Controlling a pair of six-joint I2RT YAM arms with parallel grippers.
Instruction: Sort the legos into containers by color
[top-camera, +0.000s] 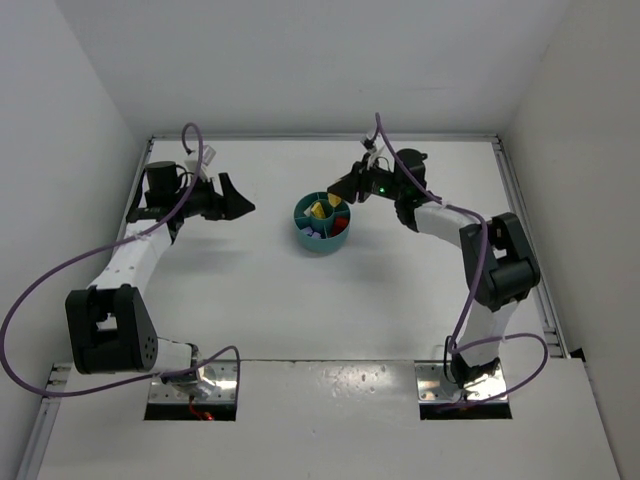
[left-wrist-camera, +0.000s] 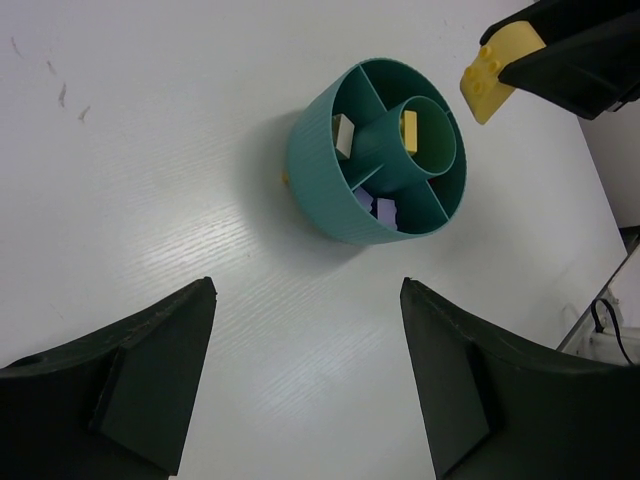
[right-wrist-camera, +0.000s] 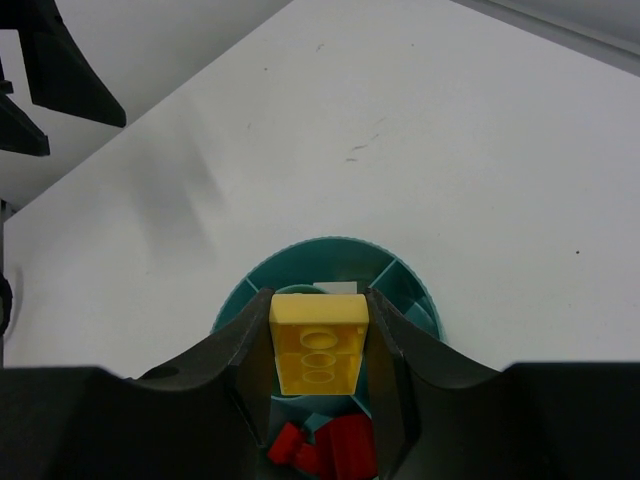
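Note:
Next, I let go of the yellow brick with my right gripper in the teal dish's central cup (top-camera: 325, 211) (right-wrist-camera: 315, 345), beside the other yellow brick. The held brick is now above the dish's rim.
The round teal dish (top-camera: 300, 222) stands mid-table, a central cup ringed by sections. In the top view it holds yellow (top-camera: 320, 210), red (top-camera: 340, 226) and purple (top-camera: 312, 232) bricks. My right gripper (top-camera: 347, 186) hovers at its far right rim, shut on a yellow brick (right-wrist-camera: 318, 340) held above the dish (right-wrist-camera: 300, 255). Red bricks (right-wrist-camera: 335, 452) lie below it. The left wrist view shows the dish (left-wrist-camera: 315, 175) with an off-white brick (left-wrist-camera: 345, 135), a yellow brick (left-wrist-camera: 409, 130) in the cup, purple bricks (left-wrist-camera: 378, 208) and the held brick (left-wrist-camera: 488, 72). My left gripper (top-camera: 246, 206) is open and empty, left of the dish.
White walls enclose the table on three sides, with metal rails (top-camera: 520, 200) along its left and right edges. The left gripper's fingers (right-wrist-camera: 70, 80) show at the top left of the right wrist view. Purple cables loop off both arms.

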